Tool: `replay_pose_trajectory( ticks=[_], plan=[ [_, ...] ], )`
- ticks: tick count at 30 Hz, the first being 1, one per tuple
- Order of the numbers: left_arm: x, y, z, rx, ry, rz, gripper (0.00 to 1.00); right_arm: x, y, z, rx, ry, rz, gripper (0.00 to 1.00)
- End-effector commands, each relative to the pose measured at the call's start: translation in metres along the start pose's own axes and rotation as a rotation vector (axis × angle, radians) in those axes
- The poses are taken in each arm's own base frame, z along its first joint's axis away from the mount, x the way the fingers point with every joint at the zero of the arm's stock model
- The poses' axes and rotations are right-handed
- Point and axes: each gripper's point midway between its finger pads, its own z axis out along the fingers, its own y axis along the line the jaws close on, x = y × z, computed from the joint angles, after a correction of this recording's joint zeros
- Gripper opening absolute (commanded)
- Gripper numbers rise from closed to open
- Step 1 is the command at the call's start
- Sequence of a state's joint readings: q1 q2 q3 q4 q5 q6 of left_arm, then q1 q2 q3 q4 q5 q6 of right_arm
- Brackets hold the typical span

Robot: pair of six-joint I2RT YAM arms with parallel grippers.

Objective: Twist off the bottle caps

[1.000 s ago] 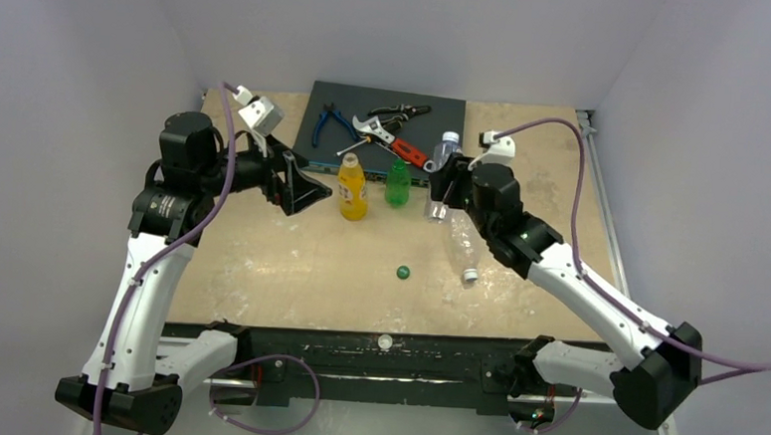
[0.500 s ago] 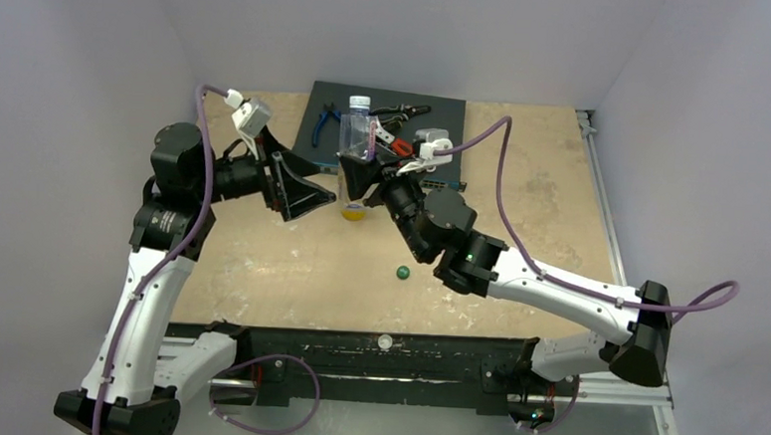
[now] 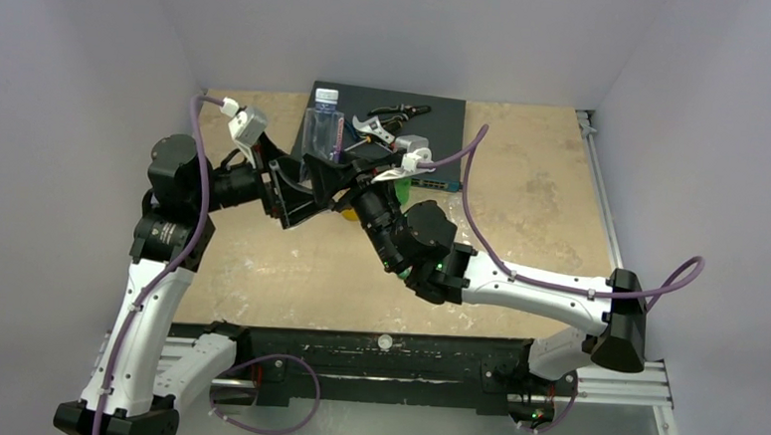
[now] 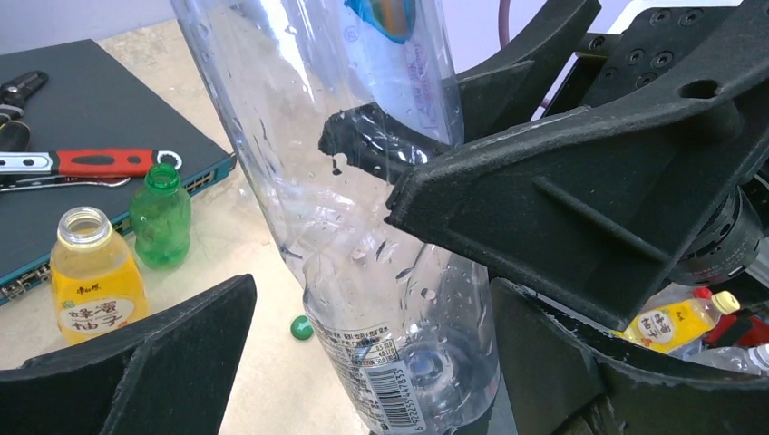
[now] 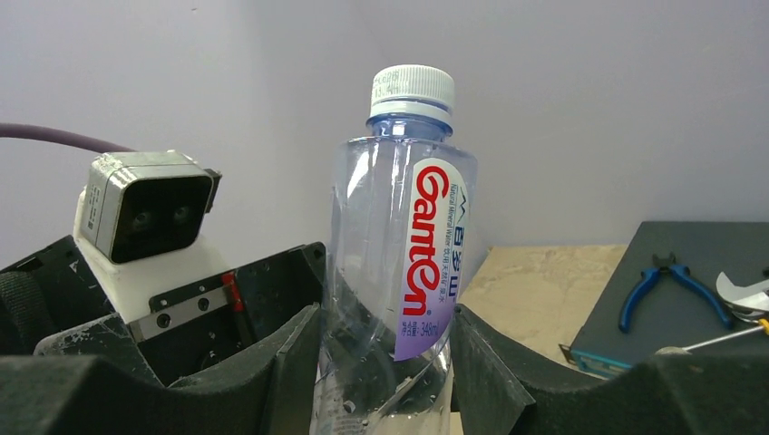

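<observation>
My left gripper is around the bottom end of the blue-labelled bottle. It should grasp the bottle's body higher (image 4: 317,222) before my right gripper moves on to the white cap.
My right gripper (image 5: 385,362) is shut on a clear blue-labelled bottle (image 5: 399,272) and holds it upright in the air, its white cap (image 5: 411,91) screwed on. In the top view the bottle (image 3: 323,135) is over the mat's left edge. My left gripper (image 4: 372,299) is open, its fingers (image 4: 136,362) on either side of the bottle's lower part (image 4: 426,362), with a gap on the left side. An orange-yellow bottle (image 4: 91,281) and a green bottle (image 4: 161,217) stand uncapped. A dark green cap (image 4: 300,327) lies on the table. The larger clear bottle is hidden.
A dark mat (image 3: 437,116) at the back carries pliers (image 5: 662,281), a red-handled wrench (image 4: 100,162) and other hand tools. A white cap (image 3: 385,342) lies at the table's near edge. My right arm (image 3: 517,284) stretches across the middle of the table.
My right arm has swung left with the clear bottle, from beside the mat's right end to between my left gripper's fingers. The left gripper shifted slightly and stayed open.
</observation>
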State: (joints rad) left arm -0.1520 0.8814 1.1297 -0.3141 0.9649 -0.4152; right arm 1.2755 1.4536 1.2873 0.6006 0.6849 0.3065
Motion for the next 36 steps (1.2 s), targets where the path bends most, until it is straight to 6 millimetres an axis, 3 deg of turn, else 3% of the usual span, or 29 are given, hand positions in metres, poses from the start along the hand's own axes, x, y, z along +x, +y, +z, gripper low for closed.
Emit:
replay_pose_trajectory(
  ticks=[1,3,8,11,15,20,24,29,34,36],
  plan=[
    [-0.012,0.000,-0.001,-0.018,-0.033,0.084,0.98,-0.040,0.025,-0.002,-0.070,-0.081,0.105,0.51],
    [-0.013,0.000,-0.001,-0.015,-0.034,0.098,0.89,-0.038,0.027,-0.004,-0.086,-0.068,0.097,0.52],
    [-0.017,-0.003,-0.002,-0.003,-0.047,0.155,0.52,-0.020,0.042,-0.009,-0.183,0.034,0.069,0.62],
    [-0.016,-0.008,-0.006,0.004,-0.028,0.207,0.44,-0.028,0.034,-0.007,-0.193,0.082,0.069,0.70],
    [-0.010,-0.016,-0.009,0.043,-0.015,0.250,0.43,-0.047,0.010,0.003,-0.213,0.147,0.096,0.80],
    [-0.005,-0.021,-0.011,0.069,-0.006,0.275,0.42,-0.061,0.028,0.005,-0.323,0.172,0.057,0.80],
    [-0.001,-0.025,-0.013,0.094,0.011,0.280,0.42,-0.055,0.043,0.012,-0.378,0.211,0.041,0.79],
    [0.001,-0.027,-0.015,0.096,0.017,0.308,0.43,-0.045,0.047,0.017,-0.396,0.247,0.055,0.75],
    [0.000,-0.027,-0.016,0.087,0.010,0.319,0.56,-0.035,0.039,0.013,-0.378,0.270,0.050,0.63],
    [-0.002,-0.026,-0.016,0.078,0.006,0.311,0.71,-0.032,0.035,0.011,-0.370,0.272,0.045,0.61]
  ],
)
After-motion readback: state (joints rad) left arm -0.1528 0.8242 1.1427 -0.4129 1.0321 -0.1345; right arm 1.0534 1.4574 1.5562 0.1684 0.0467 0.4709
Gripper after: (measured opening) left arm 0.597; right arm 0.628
